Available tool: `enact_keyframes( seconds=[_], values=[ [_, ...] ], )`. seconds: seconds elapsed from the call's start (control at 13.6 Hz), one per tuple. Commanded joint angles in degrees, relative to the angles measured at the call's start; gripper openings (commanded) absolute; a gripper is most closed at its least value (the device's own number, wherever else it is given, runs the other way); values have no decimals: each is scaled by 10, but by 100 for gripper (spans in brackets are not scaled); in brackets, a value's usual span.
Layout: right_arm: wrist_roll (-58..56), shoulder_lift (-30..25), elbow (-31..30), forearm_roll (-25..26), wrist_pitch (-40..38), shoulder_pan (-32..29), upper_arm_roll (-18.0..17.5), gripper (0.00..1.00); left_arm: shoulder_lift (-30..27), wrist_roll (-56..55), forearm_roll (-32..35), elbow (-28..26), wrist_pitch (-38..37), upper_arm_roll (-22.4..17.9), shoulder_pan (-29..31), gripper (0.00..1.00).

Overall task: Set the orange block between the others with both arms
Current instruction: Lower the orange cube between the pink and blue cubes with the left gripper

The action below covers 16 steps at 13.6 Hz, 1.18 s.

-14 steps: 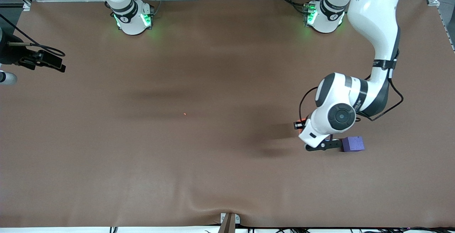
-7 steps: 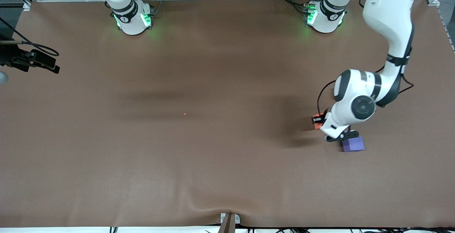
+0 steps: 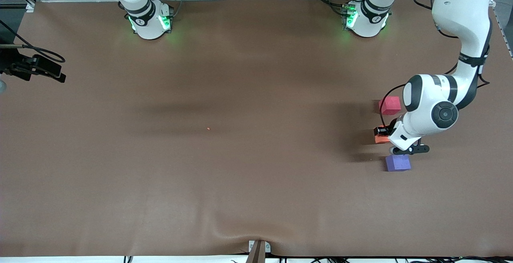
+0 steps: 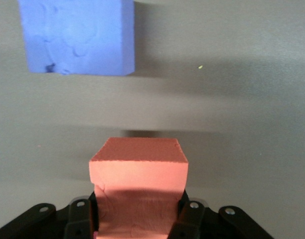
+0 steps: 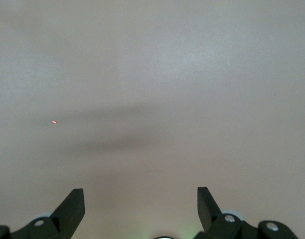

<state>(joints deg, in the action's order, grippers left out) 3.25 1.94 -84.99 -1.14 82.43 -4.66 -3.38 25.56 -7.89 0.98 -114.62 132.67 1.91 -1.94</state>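
Note:
The robot's left gripper will release the orange block in line (image 3: 392,135) (image 4: 69,185) between the red-pink cube and the purple-blue cube.
My left gripper (image 3: 382,134) (image 4: 137,214) is shut on the orange block (image 3: 379,137) (image 4: 137,164), its black fingers pressing two sides. It holds the block low over the table, in the gap between the red-pink cube (image 3: 390,105) and the purple-blue cube (image 3: 398,162) (image 4: 77,35). The left arm's wrist hides part of the block in the front view. The red-pink cube is out of the left wrist view. My right gripper (image 3: 56,74) (image 5: 140,191) waits open over bare table at the right arm's end, with nothing between its fingers.
A brown mat (image 3: 224,174) covers the whole table. A tiny orange speck (image 3: 208,128) (image 5: 54,121) lies near its middle. Both arm bases (image 3: 150,20) stand along the edge farthest from the front camera.
My left arm has carried the orange block toward the left arm's end of the table, uncovering the red-pink cube. The right gripper drifted slightly toward the table's edge.

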Motion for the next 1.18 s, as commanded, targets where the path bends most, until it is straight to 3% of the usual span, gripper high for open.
enact_keyframes(
  seconds=[0.0, 0.29, 1.11],
  values=[
    [-5, 2, 7, -4, -6, -1, 0, 100, -8, 16, 10, -14, 14, 5, 14, 0],
    [-5, 2, 7, -8, -3, 1, 0, 100, -4, 74, 10, -21, 34, 5, 47, 0],
    [-13, 27, 7, -9, 13, 10, -1, 100, 0, 75, 10, -46, 79, 5, 47, 0]
  ],
)
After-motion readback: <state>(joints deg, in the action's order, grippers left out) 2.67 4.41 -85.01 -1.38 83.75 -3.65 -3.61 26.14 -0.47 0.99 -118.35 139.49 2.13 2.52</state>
